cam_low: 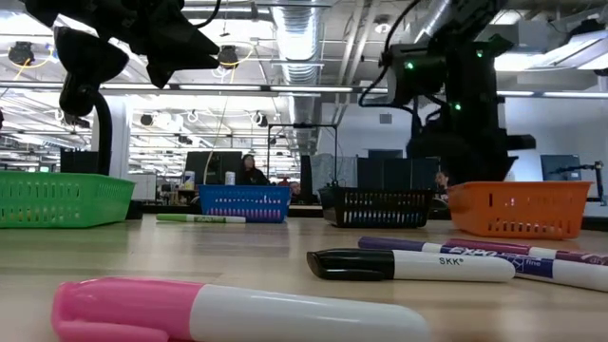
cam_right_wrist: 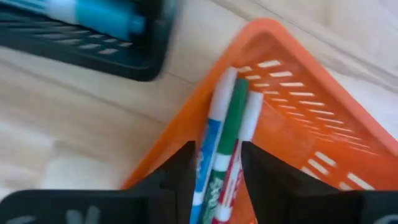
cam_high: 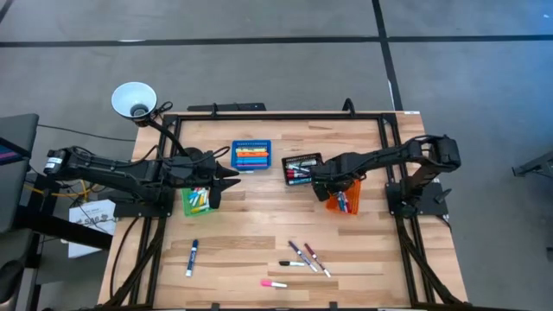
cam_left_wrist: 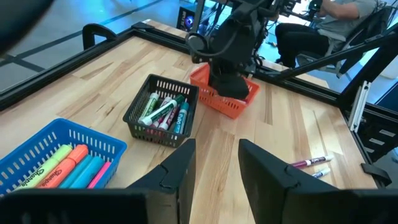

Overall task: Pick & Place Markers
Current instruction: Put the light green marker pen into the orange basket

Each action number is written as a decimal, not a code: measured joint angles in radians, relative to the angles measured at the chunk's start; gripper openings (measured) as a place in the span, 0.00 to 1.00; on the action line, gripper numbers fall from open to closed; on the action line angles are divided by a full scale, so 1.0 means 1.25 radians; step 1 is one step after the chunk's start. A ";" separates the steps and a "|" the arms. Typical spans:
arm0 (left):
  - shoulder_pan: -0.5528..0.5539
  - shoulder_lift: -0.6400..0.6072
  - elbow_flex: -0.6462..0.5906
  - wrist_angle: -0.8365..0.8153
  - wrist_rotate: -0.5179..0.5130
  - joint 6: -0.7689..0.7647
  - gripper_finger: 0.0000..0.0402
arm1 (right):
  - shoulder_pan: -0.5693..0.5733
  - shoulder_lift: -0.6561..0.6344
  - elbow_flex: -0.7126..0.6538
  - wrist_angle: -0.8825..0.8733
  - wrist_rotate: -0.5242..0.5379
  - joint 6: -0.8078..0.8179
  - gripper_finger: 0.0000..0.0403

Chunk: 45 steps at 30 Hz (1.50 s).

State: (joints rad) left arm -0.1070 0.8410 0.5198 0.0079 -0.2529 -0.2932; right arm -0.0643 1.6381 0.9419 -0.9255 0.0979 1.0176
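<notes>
The marker lying on the table against the blue bin's near side has a green cap (cam_high: 241, 172), and my left gripper needs to close on that next.
My right gripper (cam_high: 333, 192) (cam_right_wrist: 217, 180) points down into the orange bin (cam_high: 344, 200) (cam_right_wrist: 292, 43), its fingers apart. Between them show three markers lying side by side in the bin: a blue one (cam_right_wrist: 211, 130), a green one (cam_right_wrist: 229, 124) and a red one (cam_right_wrist: 247, 134). My left gripper (cam_high: 229, 181) (cam_left_wrist: 216, 168) hangs open and empty above the table beside the green bin (cam_high: 197, 200). Loose markers lie on the near part of the table: a blue-capped one (cam_high: 192, 257), a cluster of several (cam_high: 307, 257) and a pink-capped one (cam_high: 274, 282) (cam_low: 237, 313). My right gripper stands over the markers in the orange bin from above, fingers along them. The green marker's barrel (cam_right_wrist: 225, 155) runs between the fingers, but I cannot tell whether either finger touches it. The markers rest in the bin.
A black bin (cam_high: 301, 168) (cam_left_wrist: 161, 109) with markers stands just left of the orange bin. A blue bin (cam_high: 251, 156) (cam_left_wrist: 56, 162) with highlighters sits at the far middle. A white lamp shade (cam_high: 134, 99) stands off the far left corner. Bare wood lies between the bins and the loose markers.
</notes>
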 joint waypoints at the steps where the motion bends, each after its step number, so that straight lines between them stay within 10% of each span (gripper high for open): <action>1: 0.000 0.000 0.000 0.000 0.000 0.000 0.29 | 0.000 -0.003 0.011 -0.005 -0.003 -0.004 0.31; 11: 0.000 0.000 0.000 -0.004 0.019 0.001 0.29 | 0.069 -0.148 0.133 -0.022 0.014 -0.085 0.34; 22: 0.048 0.041 -0.010 -0.044 0.093 0.124 0.29 | 0.323 -0.181 0.133 0.292 0.463 -0.270 0.34; 32: 0.253 0.244 0.084 -0.234 0.163 0.153 0.29 | 0.343 -0.122 0.132 0.509 0.437 -0.533 0.30; 39: 0.280 0.308 0.160 -0.380 0.164 0.218 0.29 | 0.254 -0.281 0.128 0.436 0.347 -0.613 0.28; 45: 0.286 0.323 0.165 -0.524 0.140 0.232 0.29 | 0.199 -0.340 -0.047 0.634 0.266 -0.614 0.27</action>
State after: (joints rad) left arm 0.2504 1.2450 0.7265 -0.6467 -0.0785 -0.0037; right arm 0.1848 1.2130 0.8835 -0.1334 0.4306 0.2503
